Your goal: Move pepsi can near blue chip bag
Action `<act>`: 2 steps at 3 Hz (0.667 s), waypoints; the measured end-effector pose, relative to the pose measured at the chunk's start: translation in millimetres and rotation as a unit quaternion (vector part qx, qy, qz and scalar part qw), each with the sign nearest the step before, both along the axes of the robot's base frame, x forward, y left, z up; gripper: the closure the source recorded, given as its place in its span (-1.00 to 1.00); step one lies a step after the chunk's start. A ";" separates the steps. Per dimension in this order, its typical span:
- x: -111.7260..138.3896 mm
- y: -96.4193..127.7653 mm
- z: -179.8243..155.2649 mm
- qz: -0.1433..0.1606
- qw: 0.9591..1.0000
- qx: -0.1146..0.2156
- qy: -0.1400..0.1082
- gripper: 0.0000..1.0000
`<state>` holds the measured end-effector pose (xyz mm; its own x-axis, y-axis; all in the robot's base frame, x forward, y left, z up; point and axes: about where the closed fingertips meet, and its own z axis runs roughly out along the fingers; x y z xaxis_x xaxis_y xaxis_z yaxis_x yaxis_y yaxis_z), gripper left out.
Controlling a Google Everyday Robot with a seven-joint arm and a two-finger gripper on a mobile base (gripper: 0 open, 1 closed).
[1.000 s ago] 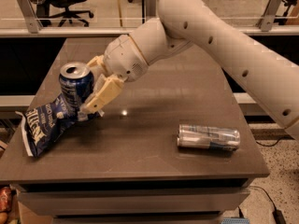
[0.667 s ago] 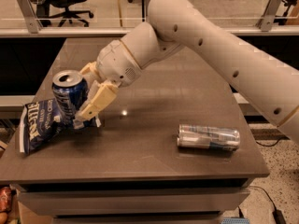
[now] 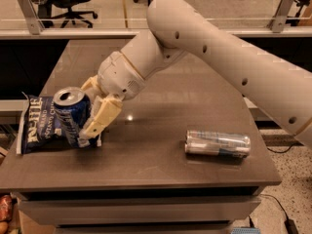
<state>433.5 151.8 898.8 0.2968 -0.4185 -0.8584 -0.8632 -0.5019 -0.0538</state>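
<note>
The pepsi can is to go upright on the table. Next, my gripper puts it down against the near edge of the blue chip bag (image 3: pixel 87 148).
The pepsi can (image 3: pixel 71 112), dark blue with a silver top, is upright at the table's left side, held in my gripper (image 3: pixel 87 115), which is shut on it. One cream finger (image 3: pixel 101 118) lies along the can's right side. The can stands against the right end of the blue chip bag (image 3: pixel 39 126), a wrinkled dark blue foil bag with white lettering lying flat near the table's left edge. Whether the can's base touches the table is hidden. My white arm (image 3: pixel 219 52) reaches in from the upper right.
A slim silver-and-pale-blue can (image 3: pixel 217 143) lies on its side at the table's right front. The dark table (image 3: pixel 161 101) has its front edge close below the bag. A railing and office chairs stand behind.
My gripper has carried the pepsi can down and leftward toward the table's front left, now beside the chip bag. The bag has shifted and flattened slightly. The slim can has not moved.
</note>
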 end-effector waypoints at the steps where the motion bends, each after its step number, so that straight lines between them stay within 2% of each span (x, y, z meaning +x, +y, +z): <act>1: -4.0 -3.4 0.2 -0.001 1.000 -0.004 -0.003 1.00; 2: -6.9 -9.5 -5.1 -0.009 1.000 -0.021 -0.007 1.00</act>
